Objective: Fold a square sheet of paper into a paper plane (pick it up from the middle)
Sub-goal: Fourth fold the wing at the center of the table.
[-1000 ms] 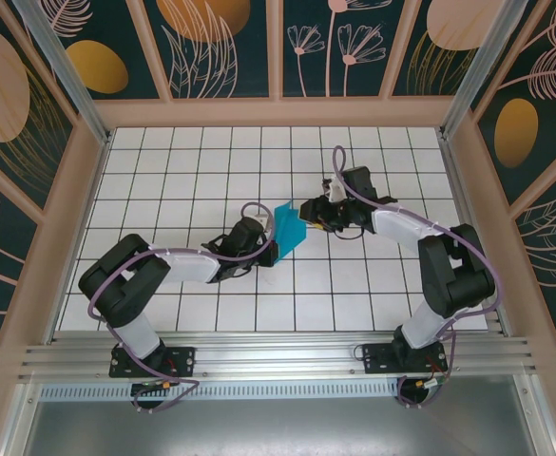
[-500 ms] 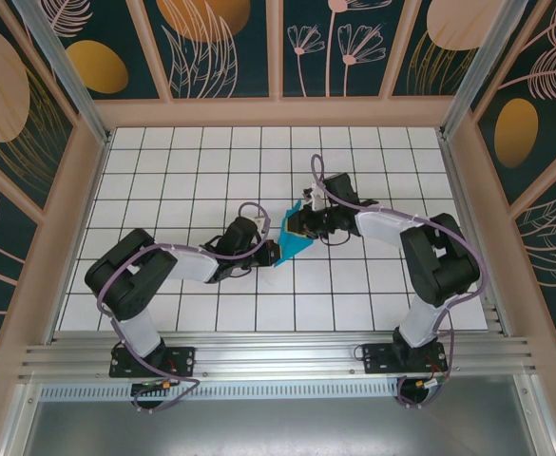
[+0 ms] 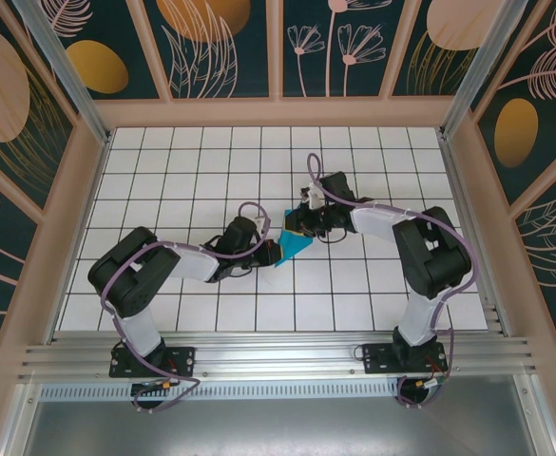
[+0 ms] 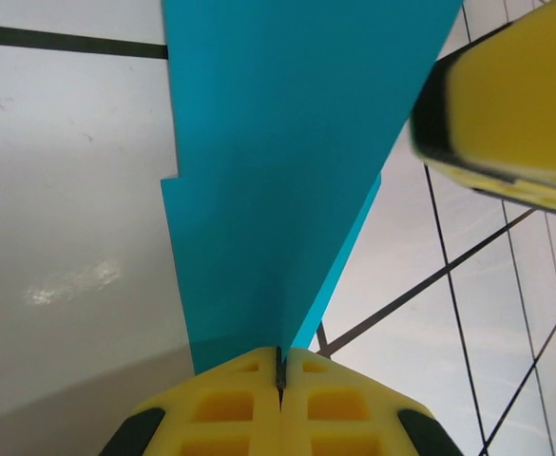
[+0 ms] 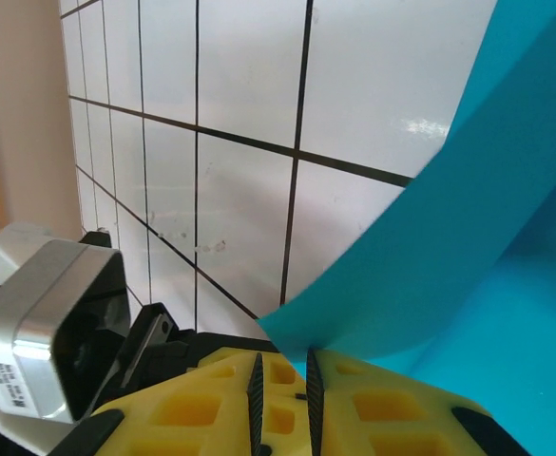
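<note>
The upper flap slants far over the lower layer. Next, my left gripper opens so the flap can swing back before I pinch the paper's narrow end (image 4: 257, 328).
The square sheet of paper (image 3: 298, 244) is teal-blue and folded into a narrow pointed wedge with a centre crease, near the middle of the white grid table. My left gripper (image 3: 274, 251) is shut on its narrow end, with the crease pinched between the yellow fingers (image 4: 280, 356) and the paper (image 4: 278, 161) fanning out ahead. My right gripper (image 3: 297, 226) meets the paper from the far right. Its jaws (image 5: 282, 375) stand a narrow slit apart, with a curled corner of the paper (image 5: 468, 256) at their mouth. One right finger (image 4: 510, 95) shows in the left wrist view.
The left wrist's grey camera housing (image 5: 45, 328) sits close beside the right jaws. Wooden frame walls (image 3: 87, 180) ring the tiled table (image 3: 182, 171), and an aluminium rail (image 3: 278, 359) runs along the near edge. Both arms crowd the table's middle.
My right gripper has moved left to the paper's edge and its jaws have narrowed. The left gripper has shifted slightly right, still holding the paper, which now lies lower and more pointed.
</note>
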Robot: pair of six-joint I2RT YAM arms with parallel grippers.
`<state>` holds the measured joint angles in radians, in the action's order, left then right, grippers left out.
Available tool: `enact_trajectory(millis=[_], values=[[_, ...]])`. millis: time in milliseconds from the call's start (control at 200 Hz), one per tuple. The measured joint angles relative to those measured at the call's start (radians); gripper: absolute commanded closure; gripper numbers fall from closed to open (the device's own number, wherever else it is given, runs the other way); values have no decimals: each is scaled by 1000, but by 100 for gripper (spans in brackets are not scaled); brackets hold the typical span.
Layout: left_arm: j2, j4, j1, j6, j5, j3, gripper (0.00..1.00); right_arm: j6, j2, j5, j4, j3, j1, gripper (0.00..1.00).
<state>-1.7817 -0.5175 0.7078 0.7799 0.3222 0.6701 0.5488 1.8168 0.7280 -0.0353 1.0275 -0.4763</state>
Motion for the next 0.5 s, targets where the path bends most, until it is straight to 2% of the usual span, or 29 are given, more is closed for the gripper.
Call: enact_trajectory(millis=[500], values=[[-39,-10,-9,11,64,9,94,0,66,-3,6,31,-3,76]])
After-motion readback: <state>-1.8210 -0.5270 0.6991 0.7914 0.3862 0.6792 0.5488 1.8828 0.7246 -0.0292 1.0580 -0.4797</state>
